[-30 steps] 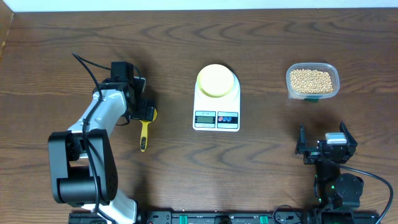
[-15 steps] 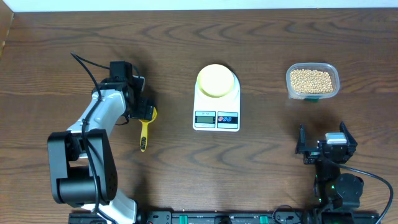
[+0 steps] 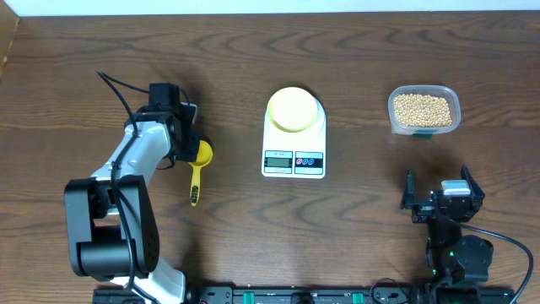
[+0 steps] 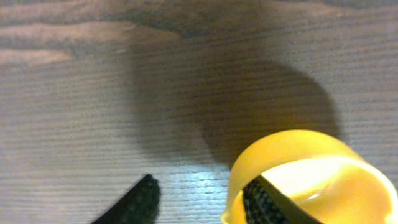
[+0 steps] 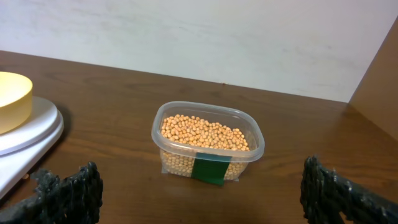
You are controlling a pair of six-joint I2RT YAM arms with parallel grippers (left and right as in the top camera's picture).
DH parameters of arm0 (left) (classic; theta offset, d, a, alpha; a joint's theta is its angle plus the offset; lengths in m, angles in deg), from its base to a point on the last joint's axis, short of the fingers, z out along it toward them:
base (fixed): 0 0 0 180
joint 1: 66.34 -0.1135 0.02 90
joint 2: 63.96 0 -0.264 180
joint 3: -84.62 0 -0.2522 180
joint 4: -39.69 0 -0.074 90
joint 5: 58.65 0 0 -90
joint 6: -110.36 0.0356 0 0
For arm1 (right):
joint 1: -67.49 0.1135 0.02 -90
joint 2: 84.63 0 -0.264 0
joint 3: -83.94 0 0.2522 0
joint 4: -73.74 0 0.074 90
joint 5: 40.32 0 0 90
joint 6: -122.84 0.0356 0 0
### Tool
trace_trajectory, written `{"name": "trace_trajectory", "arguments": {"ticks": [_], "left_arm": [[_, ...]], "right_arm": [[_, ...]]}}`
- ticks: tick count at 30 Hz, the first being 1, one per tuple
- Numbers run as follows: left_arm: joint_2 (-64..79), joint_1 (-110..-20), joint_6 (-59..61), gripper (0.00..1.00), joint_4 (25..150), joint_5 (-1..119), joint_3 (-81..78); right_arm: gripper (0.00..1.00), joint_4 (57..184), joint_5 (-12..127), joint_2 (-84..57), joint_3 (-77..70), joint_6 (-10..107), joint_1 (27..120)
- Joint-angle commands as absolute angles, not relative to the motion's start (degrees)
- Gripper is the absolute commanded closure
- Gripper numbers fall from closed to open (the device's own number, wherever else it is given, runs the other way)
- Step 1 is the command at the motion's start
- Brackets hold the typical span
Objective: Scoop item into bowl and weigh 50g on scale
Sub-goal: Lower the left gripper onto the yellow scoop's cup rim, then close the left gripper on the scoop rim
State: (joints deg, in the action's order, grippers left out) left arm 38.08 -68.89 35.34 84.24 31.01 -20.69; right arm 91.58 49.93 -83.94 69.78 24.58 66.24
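I should open my left gripper, shift toward the cup and pinch its rim [image 4: 250, 160], because the cup's side rests on the inner fingertip, far away from the outer one.
The bright yellow scoop [image 3: 196, 173] lies left of the scale [image 3: 294, 162], its cup [image 4: 311, 174] under my left gripper [image 3: 191, 150]. In the left wrist view the left gripper [image 4: 200, 190] straddles the cup's wall: one fingertip [image 4: 258, 196] is inside the cup, the other [image 4: 144, 193] outside with table showing between it and the wall. The pale yellow-green bowl [image 3: 294, 109] sits on the scale's platform. Tan beans [image 3: 423, 107] fill the clear tub [image 5: 208, 111]. My right gripper [image 5: 199, 190] stands wide open, short of the tub, holding nothing.
The bowl [image 5: 12, 99] and scale [image 5: 34, 134] show at the left edge of the right wrist view. A green label [image 5: 208, 170] marks the tub's front. The left arm's cable loops over the table at the far left.
The left gripper's jaws have narrowed around the scoop's cup. The cup now shows more fully beside the gripper in the overhead view. The right arm has not moved.
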Motion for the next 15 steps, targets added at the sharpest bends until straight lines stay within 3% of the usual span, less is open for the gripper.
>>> {"name": "trace_trajectory", "arguments": {"ticks": [1, 9, 13, 15], "left_arm": [[38.9, -69.2, 35.3, 0.61, 84.1, 32.3, -21.4], [38.9, -69.2, 35.3, 0.61, 84.0, 32.4, -21.4], [38.9, -69.2, 34.8, 0.35, 84.0, 32.4, -21.4], [38.9, -69.2, 34.9, 0.32, 84.0, 32.4, -21.4]], "right_arm": [[0.01, 91.9, 50.0, -84.3, 69.9, 23.8, 66.8], [0.01, 91.9, 50.0, -84.3, 69.9, 23.8, 66.8], [0.01, 91.9, 50.0, -84.3, 69.9, 23.8, 66.8], [0.01, 91.9, 50.0, -84.3, 69.9, 23.8, 66.8]]}}
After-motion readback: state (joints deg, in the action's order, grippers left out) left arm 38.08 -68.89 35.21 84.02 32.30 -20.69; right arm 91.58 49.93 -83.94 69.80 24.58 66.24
